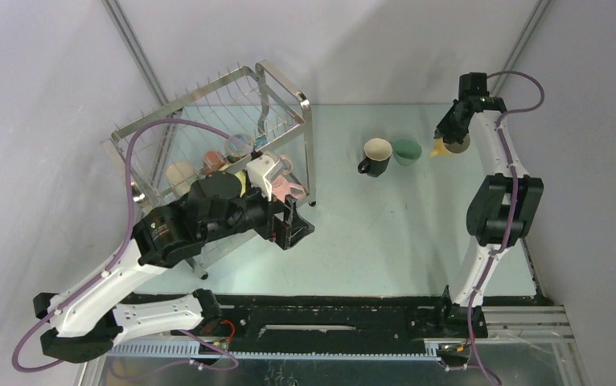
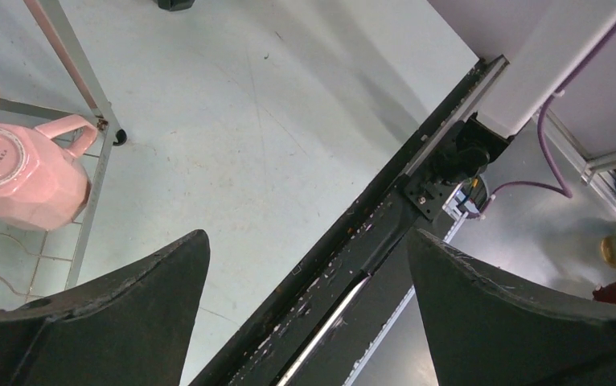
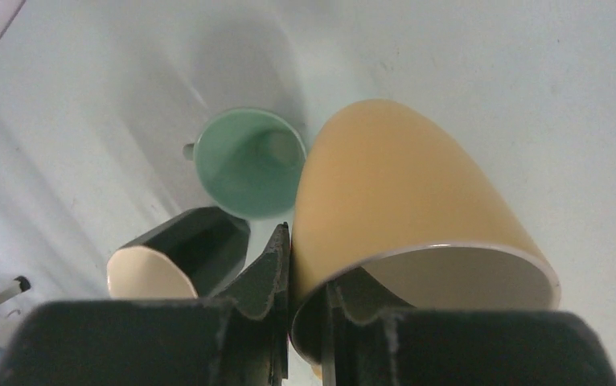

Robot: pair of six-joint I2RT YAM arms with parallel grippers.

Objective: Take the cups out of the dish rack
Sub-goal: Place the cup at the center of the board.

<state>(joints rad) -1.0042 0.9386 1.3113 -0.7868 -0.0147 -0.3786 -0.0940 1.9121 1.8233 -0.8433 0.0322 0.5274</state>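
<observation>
The yellow cup will go down from my right gripper on the table (image 1: 437,161) close beside the green cup, opposite the black cup.
The steel wire dish rack (image 1: 289,104) stands at the back left. It holds several cups, among them a beige one (image 1: 181,175), an orange-red one (image 1: 212,161) and a pink one (image 1: 290,191) (image 2: 15,173) lying bottom-out at the rack's right edge. My left gripper (image 1: 293,225) (image 2: 306,235) hangs open and empty just right of the rack, in front of the pink cup. At the back right my right gripper (image 1: 447,135) (image 3: 309,265) is shut on the rim of a yellow cup (image 1: 452,147) (image 3: 393,185), one finger inside and one outside. A black cup (image 1: 375,156) (image 3: 184,249) and a green cup (image 1: 407,151) (image 3: 248,161) stand upright on the table left of it.
The rack's corner post (image 2: 71,56) and its foot stand close to my left fingers. A black rail (image 2: 353,241) runs along the table's near edge. Grey walls close in the back and both sides.
</observation>
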